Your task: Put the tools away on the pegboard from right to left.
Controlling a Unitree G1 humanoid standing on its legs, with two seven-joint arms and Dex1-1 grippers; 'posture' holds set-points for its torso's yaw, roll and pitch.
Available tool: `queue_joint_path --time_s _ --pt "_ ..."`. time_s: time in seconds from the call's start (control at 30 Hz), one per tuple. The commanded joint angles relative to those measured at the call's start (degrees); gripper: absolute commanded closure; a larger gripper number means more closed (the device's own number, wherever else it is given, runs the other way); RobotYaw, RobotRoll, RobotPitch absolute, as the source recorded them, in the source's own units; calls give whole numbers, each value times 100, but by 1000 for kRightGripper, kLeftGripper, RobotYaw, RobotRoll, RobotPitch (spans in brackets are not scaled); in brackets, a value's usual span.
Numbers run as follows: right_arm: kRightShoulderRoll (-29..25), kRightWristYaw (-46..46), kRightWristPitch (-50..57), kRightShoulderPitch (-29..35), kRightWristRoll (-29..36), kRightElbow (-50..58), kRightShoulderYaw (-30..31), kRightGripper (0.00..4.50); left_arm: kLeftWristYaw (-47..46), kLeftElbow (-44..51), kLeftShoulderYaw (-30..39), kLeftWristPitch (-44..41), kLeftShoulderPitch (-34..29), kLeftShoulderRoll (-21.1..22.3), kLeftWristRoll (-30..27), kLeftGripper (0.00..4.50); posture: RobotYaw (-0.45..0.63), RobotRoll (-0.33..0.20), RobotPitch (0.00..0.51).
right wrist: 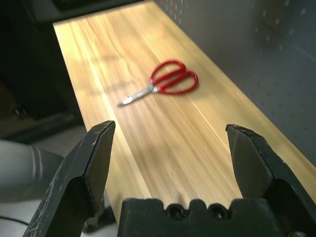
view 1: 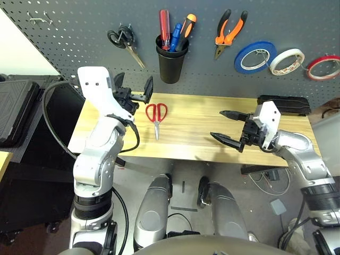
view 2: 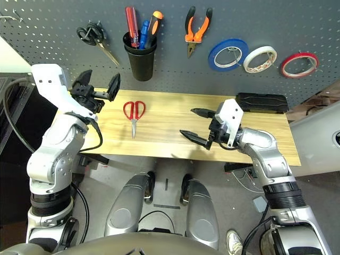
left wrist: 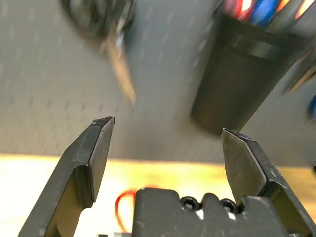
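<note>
I need to next use my left gripper to grab the red-handled scissors by the outer side of their handle loop (view 1: 146, 113) (left wrist: 117, 210) nearest that gripper.
Red-handled scissors (view 1: 156, 117) lie flat on the wooden bench (view 1: 191, 138), left of its middle, blades toward me. On the pegboard (view 1: 79, 32) hang the orange-and-black pliers (view 1: 229, 29) and, at the far right, the red tape ring (view 1: 324, 67). The red-handled screwdriver (view 1: 164, 29) stands in a black cup (view 1: 171, 61). My left gripper (view 1: 134, 86) is open above the bench's back left, just left of the scissors and facing the board. My right gripper (view 1: 217, 124) is open and empty over the bench's right half, pointing left at the scissors (right wrist: 165, 84).
Black-handled scissors (view 1: 121, 40) hang left of the cup. A blue tape roll (view 1: 255, 57) and a white one (view 1: 287, 61) hang between the pliers and the red ring. A black case (view 1: 284, 103) lies at the bench's back right. A dark cabinet (view 1: 16, 111) stands left.
</note>
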State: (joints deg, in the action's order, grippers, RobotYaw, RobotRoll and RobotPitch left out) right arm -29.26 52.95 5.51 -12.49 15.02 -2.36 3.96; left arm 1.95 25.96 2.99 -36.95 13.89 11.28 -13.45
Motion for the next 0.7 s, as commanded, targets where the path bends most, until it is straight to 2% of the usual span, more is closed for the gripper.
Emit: queue_joint_path --time_s 0.03,0.3,0.57,0.7 --pt "60 -237 105 86 -324 -202 209 0 -113 -492 -1 -73 -121 -297 9 23 195 0 252" --pt "514 -757 22 43 -842 -657 564 0 -173 -2217 -371 578 20 -334 731 23 182 0 272" --pt "793 -1066 -22 -51 -1212 -918 797 0 -273 -3925 -145 1237 596 -504 896 23 163 0 285" --pt "907 -1202 -53 -108 -1364 -1035 878 0 -447 -4926 34 1571 1086 -505 956 23 158 0 290"
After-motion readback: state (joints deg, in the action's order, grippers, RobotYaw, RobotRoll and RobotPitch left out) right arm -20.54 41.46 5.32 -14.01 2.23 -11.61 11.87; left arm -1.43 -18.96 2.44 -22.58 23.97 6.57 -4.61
